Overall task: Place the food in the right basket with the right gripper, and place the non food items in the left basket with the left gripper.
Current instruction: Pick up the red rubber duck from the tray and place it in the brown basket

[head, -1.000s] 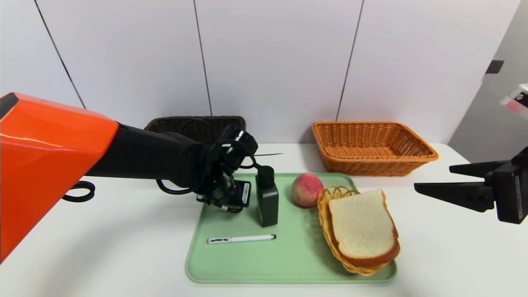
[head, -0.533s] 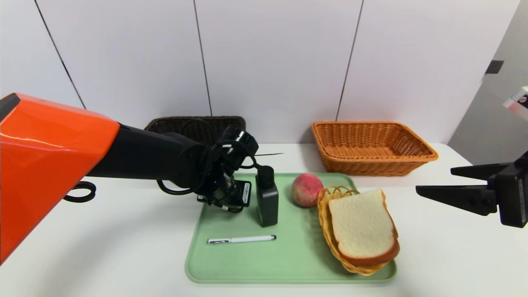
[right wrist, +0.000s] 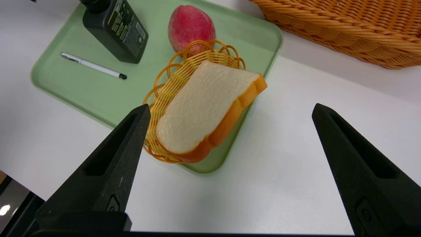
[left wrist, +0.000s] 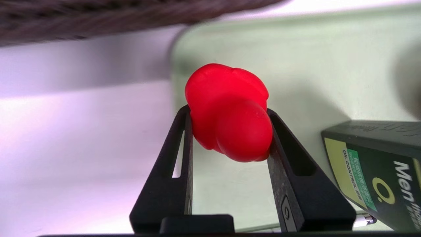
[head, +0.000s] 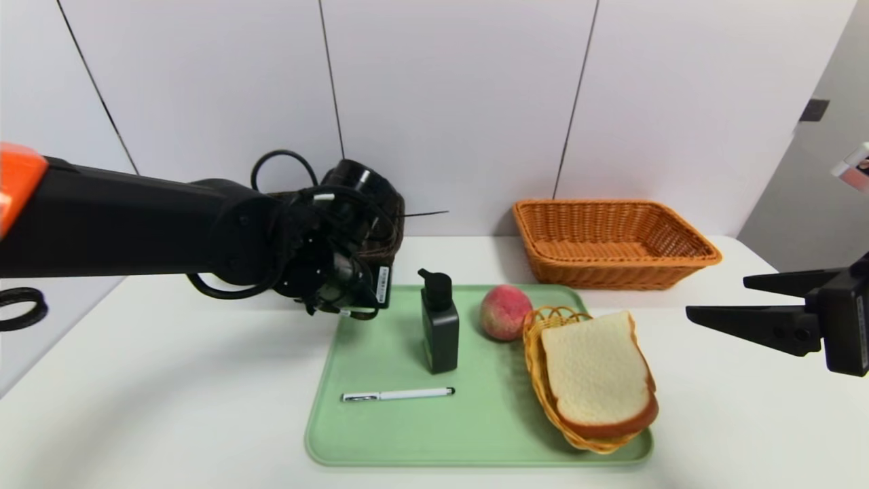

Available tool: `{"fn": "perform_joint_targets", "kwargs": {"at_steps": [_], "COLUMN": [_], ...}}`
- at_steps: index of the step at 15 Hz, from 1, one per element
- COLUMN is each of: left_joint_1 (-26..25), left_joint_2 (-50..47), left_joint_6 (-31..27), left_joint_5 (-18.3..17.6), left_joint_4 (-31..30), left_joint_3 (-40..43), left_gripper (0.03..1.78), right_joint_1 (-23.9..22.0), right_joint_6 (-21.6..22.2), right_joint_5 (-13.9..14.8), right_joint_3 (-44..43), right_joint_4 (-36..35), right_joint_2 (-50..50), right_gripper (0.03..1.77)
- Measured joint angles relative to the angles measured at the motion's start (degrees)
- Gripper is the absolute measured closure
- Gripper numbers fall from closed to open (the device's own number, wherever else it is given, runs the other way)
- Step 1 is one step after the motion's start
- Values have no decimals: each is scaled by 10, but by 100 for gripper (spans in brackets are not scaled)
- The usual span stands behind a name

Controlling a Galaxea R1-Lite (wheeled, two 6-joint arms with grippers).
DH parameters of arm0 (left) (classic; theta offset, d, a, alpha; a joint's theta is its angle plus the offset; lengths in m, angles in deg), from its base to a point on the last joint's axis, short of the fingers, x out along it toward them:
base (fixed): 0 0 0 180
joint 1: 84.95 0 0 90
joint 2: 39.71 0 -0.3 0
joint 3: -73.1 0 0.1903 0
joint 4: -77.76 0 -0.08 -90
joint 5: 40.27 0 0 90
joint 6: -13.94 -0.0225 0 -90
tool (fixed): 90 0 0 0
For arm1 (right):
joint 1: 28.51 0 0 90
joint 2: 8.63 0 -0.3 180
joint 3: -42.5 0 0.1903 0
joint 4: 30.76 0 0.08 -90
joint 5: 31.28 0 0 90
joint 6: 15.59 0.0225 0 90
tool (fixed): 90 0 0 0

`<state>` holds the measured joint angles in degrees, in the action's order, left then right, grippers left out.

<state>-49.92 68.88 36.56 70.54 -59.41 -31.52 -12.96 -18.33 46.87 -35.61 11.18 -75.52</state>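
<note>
My left gripper will let go of the red thing in the dark brown basket's end (head: 281, 244) farthest from the orange-tan basket.
My left gripper (left wrist: 227, 110) is shut on a small lumpy red thing (left wrist: 230, 112), held in the air over the far left corner of the green tray (left wrist: 296, 59), just in front of the dark brown left basket (left wrist: 98, 13). In the head view the left wrist (head: 326, 272) hides that gripper and much of the left basket (head: 392, 227). The bread slice (head: 597, 370) lies on a small yellow wicker dish (head: 543, 326), with the peach (head: 504, 312) beside it. My right gripper (head: 716, 295) hangs open to the right of the tray, near the bread (right wrist: 204, 112). The orange-tan right basket (head: 624, 266) stands at the back right.
A dark green pump bottle (head: 440, 333) stands on the green tray (head: 380, 435), and a white pen (head: 397, 393) lies in front of it. The white wall runs close behind both baskets. A black cable loop hangs from my left arm.
My left arm has risen over the tray's far left corner, carrying the red thing. The right gripper has barely moved.
</note>
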Motion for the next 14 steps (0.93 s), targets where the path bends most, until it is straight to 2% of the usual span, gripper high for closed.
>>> {"fn": "perform_joint_targets", "kwargs": {"at_steps": [4,7,10,14], "left_joint_1": [-20,-70,-129,-194], "left_joint_2": [-74,-96,-77,-5], "left_joint_6": [-39,-96,-131,-157], "left_joint_5": [12,8,-3,-17], "left_joint_4": [24,55,68,69], "left_joint_3": [-13,-65,-132,-212], "left_gripper": [114,114,114,115], "right_joint_1": [0,0,-1,0], "right_joint_6": [0,1,1,-1], "right_joint_5": [-1,-1,1,3], "right_joint_3": [-1,-1,4,17], "right_joint_4": [0,0,-23,-54], "right_joint_2": [1,1,1,-1], "right_gripper": [10,10,10,10]}}
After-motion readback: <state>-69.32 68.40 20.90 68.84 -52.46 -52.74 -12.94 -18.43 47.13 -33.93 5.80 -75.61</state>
